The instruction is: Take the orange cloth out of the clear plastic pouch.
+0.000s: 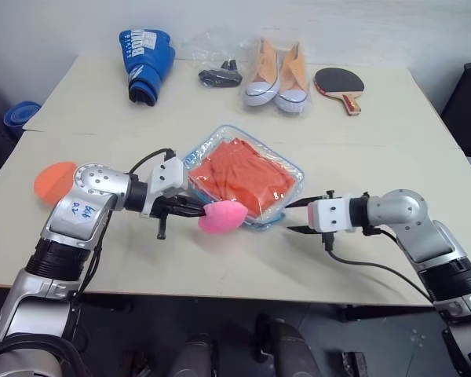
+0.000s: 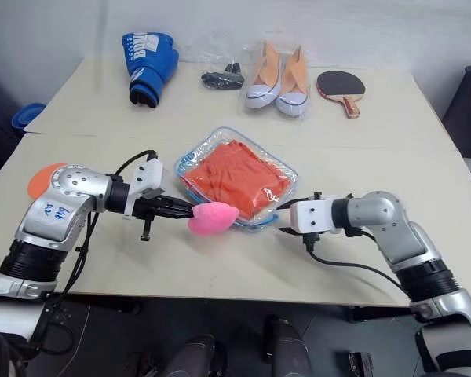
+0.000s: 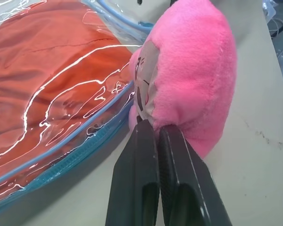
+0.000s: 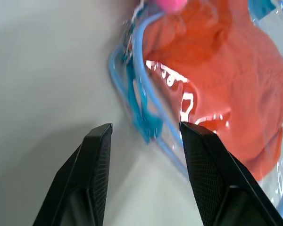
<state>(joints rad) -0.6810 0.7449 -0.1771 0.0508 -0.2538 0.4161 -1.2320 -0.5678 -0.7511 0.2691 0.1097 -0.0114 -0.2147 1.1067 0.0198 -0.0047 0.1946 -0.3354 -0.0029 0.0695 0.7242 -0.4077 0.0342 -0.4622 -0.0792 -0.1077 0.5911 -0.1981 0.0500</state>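
Note:
The pouch's near corner is loose. I need to pinch the blue zip tab [image 4: 148, 124] there with my right gripper before my left gripper pulls the pink plush charm along the zip.
The clear plastic pouch [image 1: 286, 166], edged in light blue, lies flat in the middle of the table with the orange cloth [image 1: 239, 177] folded inside it. A pink plush toy is at its near edge. My left gripper [image 1: 200, 210] reaches in from the left, shut on the base of that toy [image 3: 188, 70]. My right gripper [image 1: 292, 216] is open at the pouch's near right corner. In the right wrist view the blue zip tab [image 4: 148, 125] lies just ahead of its fingers [image 4: 96, 155], untouched.
Along the table's far side lie a blue boxing glove [image 1: 147, 63], a small black item [image 1: 220, 76], sneakers in a crinkly clear bag [image 1: 276, 75] and a table tennis paddle [image 1: 339, 85]. An orange disc [image 1: 53, 181] sits by my left arm.

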